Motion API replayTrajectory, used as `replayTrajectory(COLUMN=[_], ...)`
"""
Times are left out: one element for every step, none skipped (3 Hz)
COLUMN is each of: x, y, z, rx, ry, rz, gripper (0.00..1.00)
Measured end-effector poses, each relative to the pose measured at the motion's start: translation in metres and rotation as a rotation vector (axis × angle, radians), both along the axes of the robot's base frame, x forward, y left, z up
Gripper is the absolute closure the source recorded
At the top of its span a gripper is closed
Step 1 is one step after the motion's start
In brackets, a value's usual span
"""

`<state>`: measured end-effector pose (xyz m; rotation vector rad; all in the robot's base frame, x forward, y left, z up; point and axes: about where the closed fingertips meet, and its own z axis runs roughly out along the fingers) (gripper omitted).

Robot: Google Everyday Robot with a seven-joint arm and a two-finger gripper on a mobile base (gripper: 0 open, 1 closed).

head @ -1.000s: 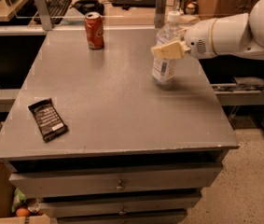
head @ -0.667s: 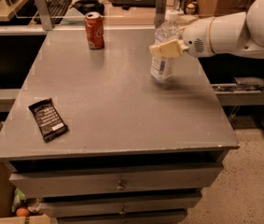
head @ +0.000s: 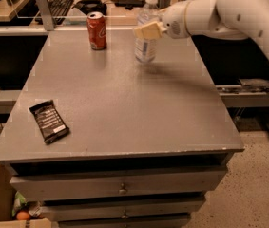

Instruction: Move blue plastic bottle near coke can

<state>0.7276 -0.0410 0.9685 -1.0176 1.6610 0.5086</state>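
The robot's gripper needs to set the plastic bottle down on the grey table [head: 114,52], close against the side of the coke can that faces the gripper.
The plastic bottle [head: 145,49] is a clear bottle with a white cap, upright at the far middle of the grey table [head: 124,108]. My gripper [head: 146,31] reaches in from the right on a white arm and is shut around the bottle's middle. The bottle's base is at or just above the tabletop; I cannot tell if it touches. The coke can [head: 97,31], red with a silver top, stands upright to the left of the bottle, about a can's width of gap between them.
A flat black snack wrapper [head: 49,121] lies near the table's front left. Drawers [head: 120,186] sit below the front edge. A desk with a keyboard [head: 60,4] stands behind the table. A shelf [head: 248,89] juts out at the right.
My gripper has carried the bottle leftward and toward the far edge, closing part of the gap to the coke can. The can and the wrapper have not moved.
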Motion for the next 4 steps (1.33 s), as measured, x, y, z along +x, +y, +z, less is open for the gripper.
replayTrajectory(x=[0.044, 0.066, 0.083, 0.093], y=[0.048, 0.072, 0.092, 0.107], z=[0.009, 0.008, -0.004, -0.016], rx=[-0.019, -0.028, -0.024, -0.047], ry=[-0.036, -0.038, -0.024, -0.007], rz=[0.027, 0.034, 0.040, 0.046], gripper=[1.00, 1.00, 1.00, 0.82])
